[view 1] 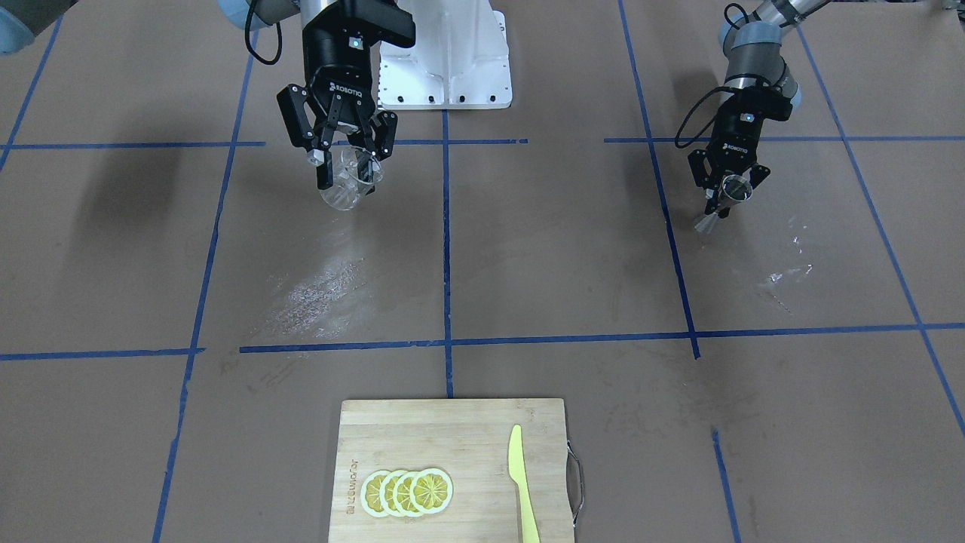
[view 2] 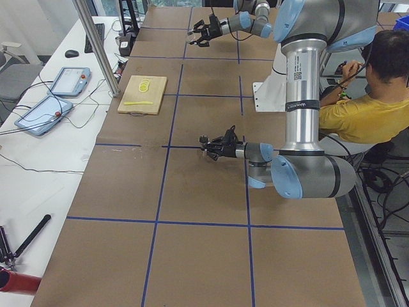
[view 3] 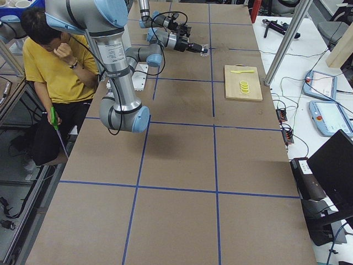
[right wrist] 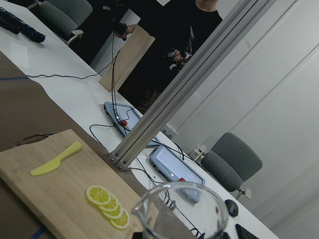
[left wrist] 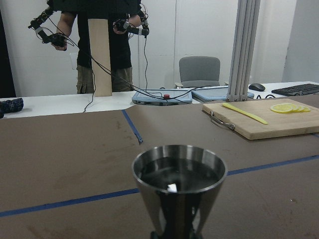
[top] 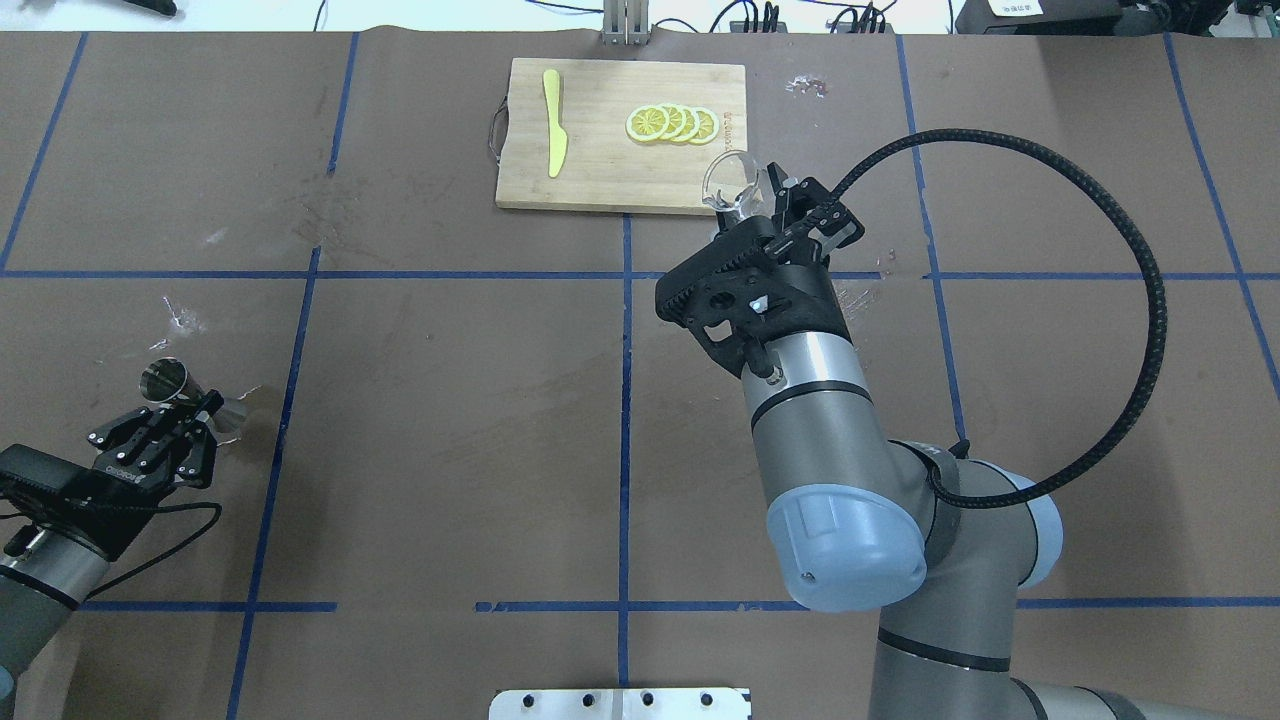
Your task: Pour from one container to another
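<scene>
I should let go of the silver jigger with my left gripper on the edge of the long blue tape line (view 1: pixel 679 220) beside it. The jigger is now upright, just above the table and close to that line.
My right gripper (view 1: pixel 347 170) is shut on the clear glass tumbler (view 1: pixel 351 179) and holds it tilted, well above the table. In the overhead view the tumbler (top: pixel 733 183) hangs near the cutting board's corner, ahead of the right gripper (top: pixel 762 197). The right wrist view shows only its rim (right wrist: pixel 178 209). Far across the table my left gripper (top: pixel 196 412) is shut on the waist of the silver jigger (top: pixel 166 381). The jigger (left wrist: pixel 178 190) stands upright with dark liquid in its top cone. From the front, the jigger (view 1: pixel 728 193) sits low in the left gripper (view 1: pixel 724 199).
A wooden cutting board (top: pixel 600 175) at the table's far edge carries lemon slices (top: pixel 671 123) and a yellow knife (top: pixel 554 135). Wet smears (view 1: pixel 320 290) mark the paper. The robot's white base (view 1: pixel 445 68) stands between the arms. A person in yellow (view 2: pixel 364 109) sits beside the robot.
</scene>
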### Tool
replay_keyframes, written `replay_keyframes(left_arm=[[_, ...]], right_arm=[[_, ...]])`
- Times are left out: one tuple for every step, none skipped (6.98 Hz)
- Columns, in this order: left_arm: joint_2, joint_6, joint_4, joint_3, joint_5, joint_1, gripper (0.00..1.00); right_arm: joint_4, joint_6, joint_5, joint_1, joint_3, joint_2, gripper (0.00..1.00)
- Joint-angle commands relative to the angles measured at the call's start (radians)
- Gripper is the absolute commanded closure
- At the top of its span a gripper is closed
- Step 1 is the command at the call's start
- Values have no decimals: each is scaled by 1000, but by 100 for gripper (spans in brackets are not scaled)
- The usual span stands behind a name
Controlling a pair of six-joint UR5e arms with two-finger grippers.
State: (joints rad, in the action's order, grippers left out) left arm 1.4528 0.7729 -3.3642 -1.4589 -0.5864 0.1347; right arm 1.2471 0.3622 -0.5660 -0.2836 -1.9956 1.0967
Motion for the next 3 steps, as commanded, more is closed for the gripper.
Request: replay_keyframes(left_arm=[[4, -3, 0, 2, 2, -21, 100], [6, -6, 0, 3, 3, -30, 100], [6, -10, 0, 2, 3, -36, 100]], right_arm=[[0, 1, 0, 0, 0, 2, 100], [0, 1, 0, 0, 0, 0, 100], [0, 1, 2, 0, 0, 0, 100]])
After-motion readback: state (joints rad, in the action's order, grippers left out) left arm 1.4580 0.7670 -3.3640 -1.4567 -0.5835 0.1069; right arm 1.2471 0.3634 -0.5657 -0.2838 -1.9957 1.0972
